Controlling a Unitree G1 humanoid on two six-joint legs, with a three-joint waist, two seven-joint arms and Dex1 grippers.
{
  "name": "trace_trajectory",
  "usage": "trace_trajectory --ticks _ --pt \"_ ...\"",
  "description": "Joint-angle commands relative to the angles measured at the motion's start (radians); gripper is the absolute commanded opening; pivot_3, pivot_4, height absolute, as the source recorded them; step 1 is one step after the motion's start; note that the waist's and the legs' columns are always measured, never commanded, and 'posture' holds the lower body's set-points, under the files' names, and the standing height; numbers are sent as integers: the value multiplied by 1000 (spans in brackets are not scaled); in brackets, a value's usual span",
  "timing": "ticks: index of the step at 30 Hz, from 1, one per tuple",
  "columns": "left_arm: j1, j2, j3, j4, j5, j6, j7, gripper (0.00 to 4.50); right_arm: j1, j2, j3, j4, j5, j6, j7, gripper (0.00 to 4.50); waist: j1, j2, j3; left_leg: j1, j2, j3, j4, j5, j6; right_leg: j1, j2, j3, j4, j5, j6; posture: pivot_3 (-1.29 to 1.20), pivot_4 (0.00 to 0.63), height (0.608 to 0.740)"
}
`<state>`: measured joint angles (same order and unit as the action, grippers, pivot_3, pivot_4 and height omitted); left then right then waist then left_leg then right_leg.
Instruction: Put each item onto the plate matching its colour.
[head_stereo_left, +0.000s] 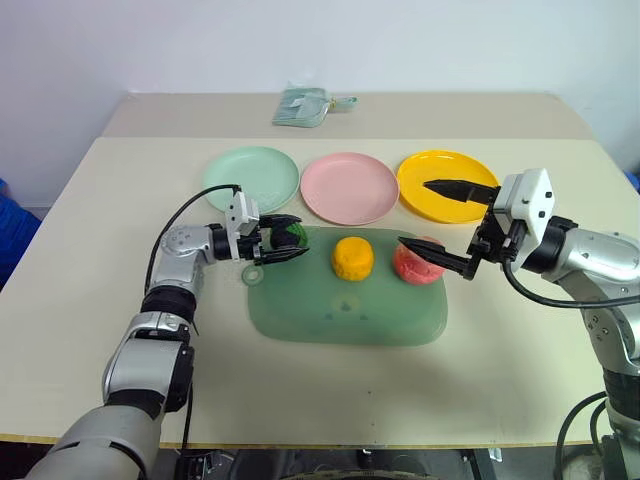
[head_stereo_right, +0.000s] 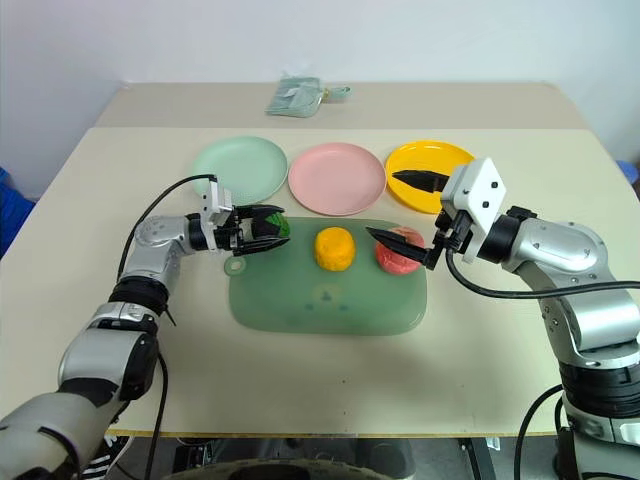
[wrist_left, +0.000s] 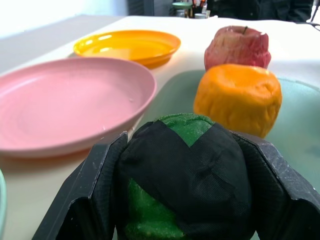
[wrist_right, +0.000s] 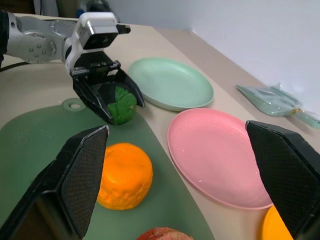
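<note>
I will release the dark green-and-black ball from my left gripper in the middle of the mint green plate (head_stereo_left: 251, 183).
My left gripper (head_stereo_left: 283, 242) is shut on the dark green-and-black ball (wrist_left: 187, 185) at the far left corner of the green mat (head_stereo_left: 340, 312). I cannot tell whether the ball still touches the mat. The orange-yellow ball (head_stereo_left: 352, 257) sits mid-mat, with the pinkish-red apple (head_stereo_left: 418, 266) to its right. Beyond the mat lie the mint green plate (head_stereo_left: 250, 175), the pink plate (head_stereo_left: 350, 188) and the yellow plate (head_stereo_left: 438, 168), all bare. My right gripper (head_stereo_left: 413, 212) hovers open above the apple and the yellow plate's near edge, with nothing between its fingers.
A plastic-wrapped pale teal dustpan (head_stereo_left: 305, 105) lies at the table's far edge, behind the plates. Bare tabletop (head_stereo_left: 330, 390) stretches between the mat and the table's front edge, and on both sides of the mat.
</note>
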<state>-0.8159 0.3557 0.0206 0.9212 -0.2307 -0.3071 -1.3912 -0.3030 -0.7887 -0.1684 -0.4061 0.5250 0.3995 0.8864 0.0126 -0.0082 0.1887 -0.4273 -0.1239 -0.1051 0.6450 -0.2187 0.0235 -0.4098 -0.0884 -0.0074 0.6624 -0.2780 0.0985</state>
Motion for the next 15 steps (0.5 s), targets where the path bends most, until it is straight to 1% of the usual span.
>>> trace_trajectory --ticks 1,4,7,10,12,13,15 --pt "-9 -9 8 -23 -17 -2 -13 3257 -12 3 -14 -13 6 -16 -2 4500 0 0 0 0 0 0 0 0 0 0 0 0 0 0 0 0 150 738" --pt "-6 -12 12 -20 -9 -19 6 3257 -7 3 -17 -16 5 -16 -3 4500 0 0 0 0 0 0 0 0 0 0 0 0 0 0 0 0 150 738" --pt "-25 -9 43 -7 -25 -31 44 3257 -3 2 -19 -20 4 -15 -5 4500 0 0 0 0 0 0 0 0 0 0 0 0 0 0 0 0 150 738" --pt "-81 1 96 61 -21 -76 184 3257 -25 18 -23 -19 9 -10 -31 4500 0 0 0 0 0 0 0 0 0 0 0 0 0 0 0 0 150 738" --pt "-128 6 121 120 1 -97 317 3257 -59 49 -24 -21 42 12 -61 4500 0 -1 0 0 0 0 0 0 0 0 0 0 1 0 0 0 150 738" --pt "-153 5 133 151 8 -94 381 3257 -84 73 -10 -18 33 12 -88 4500 0 -1 0 0 0 0 1 0 0 -1 0 0 1 0 0 0 150 738" --pt "-197 6 145 212 34 -91 536 3257 -143 138 44 10 -39 1 -174 4500 -2 -1 0 0 0 0 1 0 0 -1 0 0 1 0 1 0 150 738"
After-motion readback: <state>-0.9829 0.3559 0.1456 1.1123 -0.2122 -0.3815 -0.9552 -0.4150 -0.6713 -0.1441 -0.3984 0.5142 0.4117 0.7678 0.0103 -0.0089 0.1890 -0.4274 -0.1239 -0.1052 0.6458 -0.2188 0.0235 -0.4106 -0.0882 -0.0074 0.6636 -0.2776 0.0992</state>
